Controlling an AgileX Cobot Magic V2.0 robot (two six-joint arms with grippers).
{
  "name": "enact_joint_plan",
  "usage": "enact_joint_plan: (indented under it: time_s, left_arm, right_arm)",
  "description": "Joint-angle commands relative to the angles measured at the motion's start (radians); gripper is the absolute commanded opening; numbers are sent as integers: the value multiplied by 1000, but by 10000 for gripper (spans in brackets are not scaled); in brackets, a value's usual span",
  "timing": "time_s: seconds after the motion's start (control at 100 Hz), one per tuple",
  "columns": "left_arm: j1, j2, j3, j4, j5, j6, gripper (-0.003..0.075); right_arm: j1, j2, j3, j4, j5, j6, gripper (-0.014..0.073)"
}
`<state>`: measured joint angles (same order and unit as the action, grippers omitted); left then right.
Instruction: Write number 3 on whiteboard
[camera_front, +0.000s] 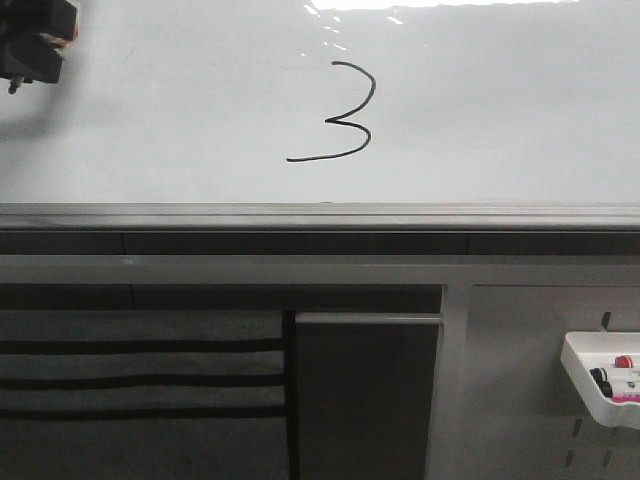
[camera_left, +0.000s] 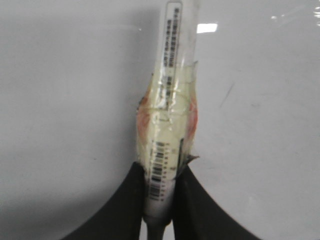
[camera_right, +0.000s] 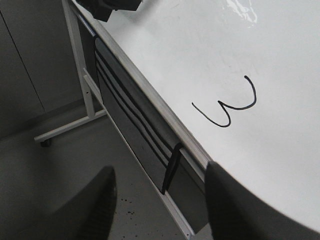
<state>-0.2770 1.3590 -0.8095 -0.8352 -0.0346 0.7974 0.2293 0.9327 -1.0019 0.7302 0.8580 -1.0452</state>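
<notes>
Next, my left gripper lets go of the tape-wrapped marker on the bare whiteboard (camera_front: 53, 76) above the grey rail, away from the 3.
A thin black number 3 (camera_front: 340, 115) with a long lower tail is drawn on the glossy whiteboard (camera_front: 500, 110). It also shows in the right wrist view (camera_right: 227, 107) on the board (camera_right: 280, 60). My left gripper (camera_front: 35, 45) is at the board's upper left, well left of the digit. In the left wrist view it (camera_left: 161, 197) is shut on a tape-wrapped marker (camera_left: 167, 125) that points at the board (camera_left: 65, 100). My right gripper (camera_right: 160, 200) is open and empty, off the board's lower edge, above the floor.
A grey metal rail (camera_front: 320, 215) runs under the board. Dark panels (camera_front: 140, 370) hang below it. A small white tray (camera_front: 605, 380) with markers is fixed at the lower right. The stand's white leg (camera_right: 75, 65) and grey floor (camera_right: 60, 165) show in the right wrist view.
</notes>
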Motion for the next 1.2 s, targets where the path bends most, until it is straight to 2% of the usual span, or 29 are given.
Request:
enact_joint_plan:
  time_s: [0.0, 1.07, 1.12, 1.19]
  left_arm:
    - [3, -2, -28, -12, -84, -12, -18]
    - [3, 81, -28, -12, -52, -12, -16]
    - [3, 81, -28, -12, -52, -12, 0]
    - [3, 81, -28, -8, -51, -12, 68]
  right_arm:
    - [-8, -6, -31, 30, -35, 1, 351]
    - [-8, -6, -31, 30, -24, 3, 351]
    - [-8, -6, -31, 30, -19, 8, 351]
    - [-8, -6, -31, 28, -19, 31, 351]
